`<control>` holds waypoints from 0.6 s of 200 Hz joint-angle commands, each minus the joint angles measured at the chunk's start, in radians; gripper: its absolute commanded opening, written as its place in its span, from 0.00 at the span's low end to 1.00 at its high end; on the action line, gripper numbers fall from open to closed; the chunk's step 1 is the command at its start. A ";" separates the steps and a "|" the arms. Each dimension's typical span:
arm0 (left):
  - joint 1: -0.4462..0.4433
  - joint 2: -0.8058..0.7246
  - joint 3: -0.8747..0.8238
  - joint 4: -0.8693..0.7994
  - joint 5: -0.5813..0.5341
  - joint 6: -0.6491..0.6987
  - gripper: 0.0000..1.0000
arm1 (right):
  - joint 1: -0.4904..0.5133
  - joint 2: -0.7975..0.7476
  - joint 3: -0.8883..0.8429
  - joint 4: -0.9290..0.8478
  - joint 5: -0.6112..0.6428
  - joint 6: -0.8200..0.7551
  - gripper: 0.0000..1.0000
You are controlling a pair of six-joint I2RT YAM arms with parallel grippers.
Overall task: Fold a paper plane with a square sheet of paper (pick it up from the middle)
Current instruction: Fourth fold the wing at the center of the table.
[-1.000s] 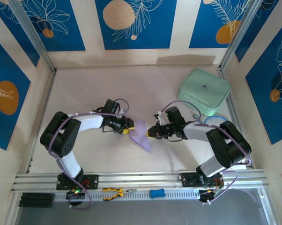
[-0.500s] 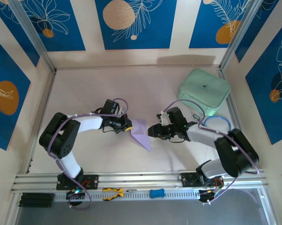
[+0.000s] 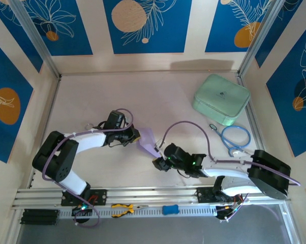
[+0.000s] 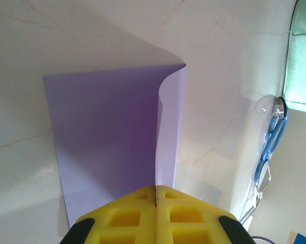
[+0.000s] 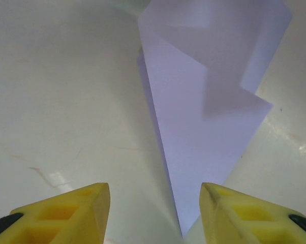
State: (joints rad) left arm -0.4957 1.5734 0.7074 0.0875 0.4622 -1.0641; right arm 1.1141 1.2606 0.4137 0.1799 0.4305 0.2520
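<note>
Right fingers straddle just the paper's tip; they should turn, move in, pinch the upright fold (image 5: 166, 160).
The pale lavender sheet of paper (image 3: 149, 143) lies mid-table, folded into a long pointed paper plane shape whose tip points toward the near edge. My left gripper (image 3: 134, 136) is shut on its far-left end. In the left wrist view the yellow fingers (image 4: 122, 216) pinch the upright fold of the paper (image 4: 104, 127), and one flap curls up. My right gripper (image 3: 157, 163) stands open just past the pointed tip. The right wrist view shows the tip of the paper (image 5: 204, 132) reaching in between the spread fingertips (image 5: 94, 201), touching neither.
A mint-green rounded case (image 3: 221, 99) sits at the back right. A blue stethoscope (image 3: 235, 138) lies in front of it, right of the paper. Yellow pliers (image 3: 123, 208) and a small blue object (image 3: 170, 209) rest on the front rail.
My right gripper opened, let go of the paper and drew back toward the near edge to the paper's tip. My left gripper shut on the paper's far end and shifted slightly left.
</note>
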 commanded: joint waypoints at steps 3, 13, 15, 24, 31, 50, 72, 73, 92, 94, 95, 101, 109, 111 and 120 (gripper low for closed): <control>-0.007 -0.012 0.017 -0.009 -0.014 -0.005 0.06 | 0.042 0.080 0.030 0.133 0.183 -0.146 0.50; -0.009 -0.015 0.021 -0.011 -0.013 -0.005 0.06 | 0.048 0.117 0.042 0.156 0.202 -0.156 0.50; -0.008 -0.016 0.022 -0.012 -0.015 -0.004 0.06 | 0.049 0.124 0.045 0.159 0.204 -0.159 0.50; -0.008 -0.018 0.024 -0.014 -0.013 -0.003 0.07 | 0.055 0.152 0.053 0.171 0.231 -0.171 0.50; -0.009 -0.019 0.027 -0.018 -0.013 -0.002 0.06 | 0.059 0.170 0.058 0.180 0.249 -0.179 0.50; -0.009 -0.021 0.035 -0.032 -0.013 0.008 0.07 | 0.059 0.209 0.068 0.194 0.277 -0.186 0.50; -0.009 -0.021 0.036 -0.035 -0.011 0.009 0.06 | 0.056 0.252 0.087 0.193 0.254 -0.207 0.47; -0.008 -0.020 0.036 -0.035 -0.010 0.009 0.06 | 0.056 0.254 0.090 0.193 0.254 -0.208 0.47; -0.009 -0.018 0.038 -0.036 -0.006 0.010 0.07 | 0.057 0.289 0.103 0.188 0.274 -0.203 0.45; -0.008 -0.018 0.039 -0.036 -0.006 0.011 0.07 | 0.057 0.293 0.104 0.187 0.279 -0.202 0.45; -0.008 -0.018 0.039 -0.036 -0.005 0.011 0.06 | 0.057 0.294 0.105 0.187 0.282 -0.202 0.45; -0.009 -0.018 0.040 -0.037 -0.006 0.011 0.06 | 0.059 0.301 0.106 0.187 0.299 -0.196 0.43; -0.008 -0.018 0.041 -0.038 -0.006 0.012 0.07 | 0.059 0.307 0.106 0.187 0.310 -0.192 0.41; -0.009 -0.018 0.041 -0.038 -0.006 0.012 0.07 | 0.059 0.308 0.106 0.187 0.311 -0.190 0.41; -0.009 -0.018 0.041 -0.041 -0.006 0.012 0.06 | 0.059 0.310 0.104 0.191 0.315 -0.185 0.39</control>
State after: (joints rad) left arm -0.4961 1.5730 0.7212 0.0704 0.4587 -1.0653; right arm 1.1656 1.5574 0.5022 0.3370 0.6891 0.0677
